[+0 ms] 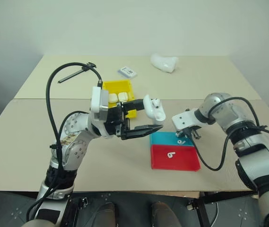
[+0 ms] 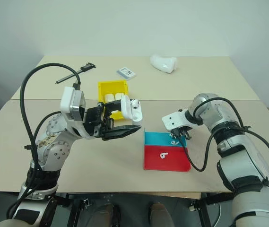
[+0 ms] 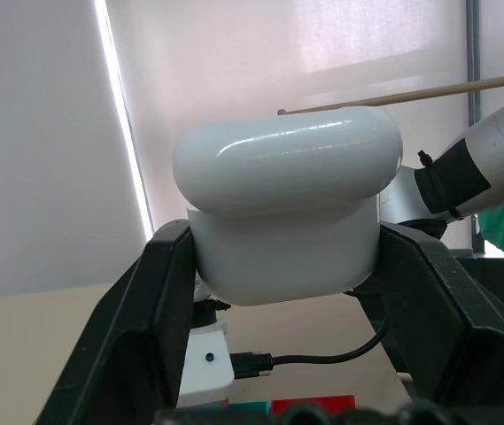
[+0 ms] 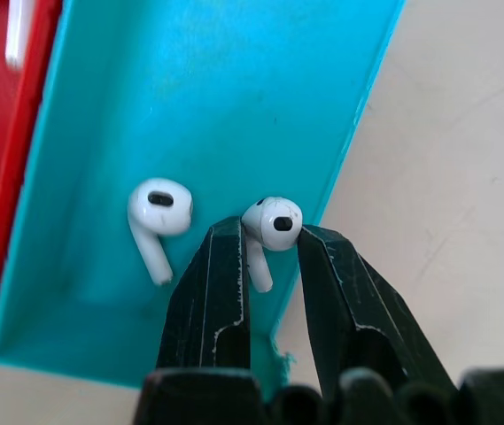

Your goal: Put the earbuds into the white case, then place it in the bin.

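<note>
Next, my right gripper lets go of the earbud inside the open white case [image 1: 158, 103] that my left gripper holds above the table.
My left gripper [image 1: 152, 115] holds the white case [image 3: 283, 212] up above the table, near the middle, with a finger on each side of its body. The lid looks tilted open. My right gripper [image 4: 274, 235] points down into the blue tray [image 4: 216, 88]. Its two fingertips are closed on the head of one earbud [image 4: 275, 220], which lies by the tray's wall. A second earbud [image 4: 158, 208] lies loose beside it. Another earbud [image 1: 172, 154] rests in the red tray [image 1: 186, 163]. The yellow bin [image 1: 117, 86] stands behind the left gripper, with three white items inside.
At the back of the table are a flat white-grey card box [image 1: 127, 72] and a lumpy white object [image 1: 164, 63]. A thin black tool [image 1: 75, 74] lies at the back left. The red tray adjoins the blue one near the front edge.
</note>
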Available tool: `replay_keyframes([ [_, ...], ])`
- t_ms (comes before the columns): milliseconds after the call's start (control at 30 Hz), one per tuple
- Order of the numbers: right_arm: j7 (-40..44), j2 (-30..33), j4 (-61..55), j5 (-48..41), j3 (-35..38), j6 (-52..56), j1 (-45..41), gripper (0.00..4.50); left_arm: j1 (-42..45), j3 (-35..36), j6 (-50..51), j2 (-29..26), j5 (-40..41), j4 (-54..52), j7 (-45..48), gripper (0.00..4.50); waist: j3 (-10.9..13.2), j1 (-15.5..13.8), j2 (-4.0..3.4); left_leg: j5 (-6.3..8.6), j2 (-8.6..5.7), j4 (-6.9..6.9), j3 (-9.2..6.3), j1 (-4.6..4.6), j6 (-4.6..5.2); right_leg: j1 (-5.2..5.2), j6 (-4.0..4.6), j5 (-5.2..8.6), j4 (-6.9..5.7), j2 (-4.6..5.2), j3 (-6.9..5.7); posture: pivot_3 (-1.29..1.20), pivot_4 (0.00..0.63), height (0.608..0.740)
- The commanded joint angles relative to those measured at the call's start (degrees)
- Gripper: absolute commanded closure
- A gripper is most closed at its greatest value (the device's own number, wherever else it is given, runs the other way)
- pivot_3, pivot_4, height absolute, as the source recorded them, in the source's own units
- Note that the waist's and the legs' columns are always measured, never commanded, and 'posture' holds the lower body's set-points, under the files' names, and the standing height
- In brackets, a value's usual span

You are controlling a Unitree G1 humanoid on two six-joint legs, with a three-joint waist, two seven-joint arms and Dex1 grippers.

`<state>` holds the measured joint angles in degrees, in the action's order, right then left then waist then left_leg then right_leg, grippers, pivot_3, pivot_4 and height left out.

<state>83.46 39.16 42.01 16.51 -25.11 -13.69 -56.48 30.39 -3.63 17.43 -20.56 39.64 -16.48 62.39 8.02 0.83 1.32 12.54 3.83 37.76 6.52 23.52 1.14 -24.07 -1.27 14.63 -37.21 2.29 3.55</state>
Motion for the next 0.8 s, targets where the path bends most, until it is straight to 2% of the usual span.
replay_keyframes([
  [33,0.1,2.7,-11.9,-9.9,9.9,9.8,2.5,3.88,0.6,0.5,-0.9,0.1,0.6,-1.1,0.3,1.67,0.0,0.0,-0.01,0.0,0.0,0.0,-0.01,0.04,0.0,-0.03,0.0,0.0,0.0,0.01,0.0,0.0,0.15,0.74],
  [233,-3.3,7.0,-42.1,-33.6,30.3,34.1,16.3,3.88,1.6,0.6,-0.8,0.4,0.7,0.2,0.7,1.67,0.0,-0.7,-0.01,0.01,-0.01,0.01,-0.07,0.14,-0.01,-0.05,-0.01,0.0,0.02,0.07,-0.08,0.0,0.15,0.74],
  [300,-6.0,7.0,-48.6,-40.3,35.3,40.4,19.0,3.88,1.9,0.7,-0.8,0.5,0.8,0.5,0.8,1.67,0.0,-0.8,0.0,0.01,-0.03,0.01,-0.09,0.14,-0.01,-0.02,-0.03,-0.01,0.02,0.09,-0.08,0.0,0.15,0.74],
  [433,-20.7,2.9,-61.6,-59.6,47.0,57.5,20.9,3.88,2.8,0.3,-0.5,1.2,1.5,1.5,2.0,1.67,0.0,-0.4,0.0,0.01,-0.02,-0.02,-0.2,0.03,0.0,0.01,-0.04,-0.04,-0.02,0.05,-0.06,0.0,0.15,0.74],
  [533,-33.5,0.3,-68.8,-73.3,50.9,66.1,20.6,3.88,3.2,-0.1,-0.5,1.9,1.4,1.8,1.9,1.67,0.0,0.0,0.0,0.01,0.0,-0.07,-0.3,0.01,0.0,0.02,-0.03,-0.04,-0.02,0.02,-0.07,0.0,0.15,0.74],
  [633,-42.7,-1.3,-74.5,-85.3,51.7,68.3,22.4,3.88,3.4,-0.1,0.1,2.4,1.8,1.9,1.7,1.67,0.0,0.0,0.0,0.01,-0.02,-0.08,-0.37,0.04,0.0,0.01,-0.03,-0.04,0.01,0.03,-0.04,0.0,0.15,0.74],
  [800,-51.8,-1.7,-80.7,-93.8,47.4,67.3,26.5,3.88,4.1,-0.4,0.2,2.9,1.9,2.7,2.5,1.67,0.0,0.0,0.0,0.02,-0.05,-0.05,-0.43,0.17,0.01,-0.01,-0.07,-0.04,0.08,0.05,-0.07,0.0,0.15,0.74],
])
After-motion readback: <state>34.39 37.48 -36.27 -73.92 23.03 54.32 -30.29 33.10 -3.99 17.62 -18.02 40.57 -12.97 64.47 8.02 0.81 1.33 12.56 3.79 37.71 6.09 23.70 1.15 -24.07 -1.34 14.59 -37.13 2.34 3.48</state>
